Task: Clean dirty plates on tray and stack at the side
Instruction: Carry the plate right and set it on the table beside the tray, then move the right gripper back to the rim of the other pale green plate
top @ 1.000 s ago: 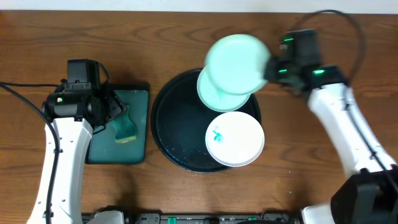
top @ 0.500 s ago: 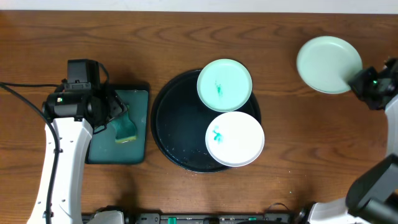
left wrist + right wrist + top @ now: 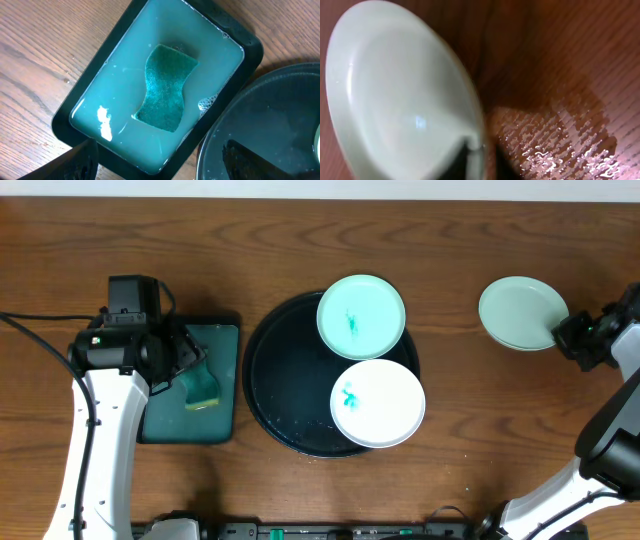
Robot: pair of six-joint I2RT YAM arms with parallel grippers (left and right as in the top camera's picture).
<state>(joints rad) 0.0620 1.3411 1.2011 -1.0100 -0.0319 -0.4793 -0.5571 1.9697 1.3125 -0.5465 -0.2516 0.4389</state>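
Note:
Next, my left gripper will go down to the green sponge's narrow middle (image 3: 198, 380) (image 3: 165, 90) and close there, pinching it between its two wider ends.
The round black tray (image 3: 275, 385) holds a mint-green plate (image 3: 361, 317) and a white plate (image 3: 378, 403), each with a teal smear at centre. My right gripper (image 3: 570, 337) is shut on the rim of a clean mint-green plate (image 3: 520, 313), low over the table at the far right. In the right wrist view that plate (image 3: 395, 100) fills the left side, its rim pinched between the fingers (image 3: 481, 155). My left gripper (image 3: 185, 360) is open and empty above the green sponge (image 3: 200, 387), which also shows in the left wrist view (image 3: 167, 87).
A small rectangular black tray (image 3: 225, 345) of teal water holds the sponge; it shows in the left wrist view (image 3: 240, 47) next to the round tray's rim (image 3: 210, 150). Wet wood (image 3: 570, 140) lies under the held plate.
My right gripper has carried the clean mint-green plate from above the tray to the far right and lowered it toward the table. The left arm has not moved.

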